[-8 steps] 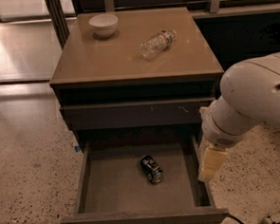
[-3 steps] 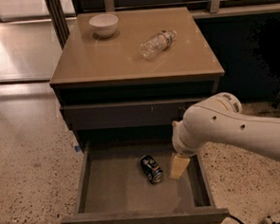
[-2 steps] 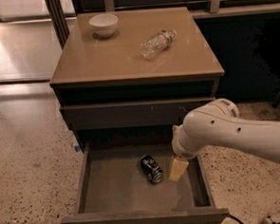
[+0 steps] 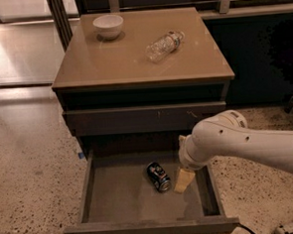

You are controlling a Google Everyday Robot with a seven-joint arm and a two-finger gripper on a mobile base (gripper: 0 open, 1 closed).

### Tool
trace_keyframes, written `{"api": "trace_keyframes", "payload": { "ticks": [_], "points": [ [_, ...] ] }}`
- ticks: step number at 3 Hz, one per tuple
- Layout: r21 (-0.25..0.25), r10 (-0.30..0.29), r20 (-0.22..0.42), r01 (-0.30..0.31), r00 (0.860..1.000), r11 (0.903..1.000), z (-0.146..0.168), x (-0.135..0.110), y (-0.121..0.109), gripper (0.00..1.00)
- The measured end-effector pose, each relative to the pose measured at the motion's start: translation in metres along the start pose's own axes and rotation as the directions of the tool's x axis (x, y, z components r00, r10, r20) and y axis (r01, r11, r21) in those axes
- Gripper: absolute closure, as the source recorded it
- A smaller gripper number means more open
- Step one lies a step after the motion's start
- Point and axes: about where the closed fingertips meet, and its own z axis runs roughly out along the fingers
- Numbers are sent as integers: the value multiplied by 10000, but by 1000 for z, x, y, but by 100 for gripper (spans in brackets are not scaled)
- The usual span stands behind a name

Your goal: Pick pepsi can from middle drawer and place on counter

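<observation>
The robot's gripper should next move to the middle of the pepsi can's body (image 4: 158, 177) in the open drawer and close there.
The pepsi can (image 4: 158, 176) lies on its side on the flat bottom of the open middle drawer (image 4: 121, 200), right of its centre. My gripper (image 4: 183, 180) reaches down from the white arm (image 4: 237, 143) into the drawer, just right of the can and very near it, not on it. The tan counter (image 4: 118, 61) tops the cabinet above.
A white bowl (image 4: 108, 26) stands at the counter's back left. A clear plastic water bottle (image 4: 164, 45) lies on its side at the back right. A closed drawer front (image 4: 144, 118) sits above the open drawer. Speckled floor surrounds the cabinet.
The arm has swung left from the drawer's right side and lowered, bringing the gripper close beside the can. The can has not moved.
</observation>
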Motion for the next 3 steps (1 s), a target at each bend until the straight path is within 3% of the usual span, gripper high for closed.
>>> {"api": "trace_keyframes", "payload": {
  "ticks": [2, 3],
  "points": [
    [-557, -32, 156, 41, 9999, 9984, 68, -1, 17, 0],
    [-1053, -112, 407, 154, 9991, 9943, 145, -5, 40, 0]
  ]
}}
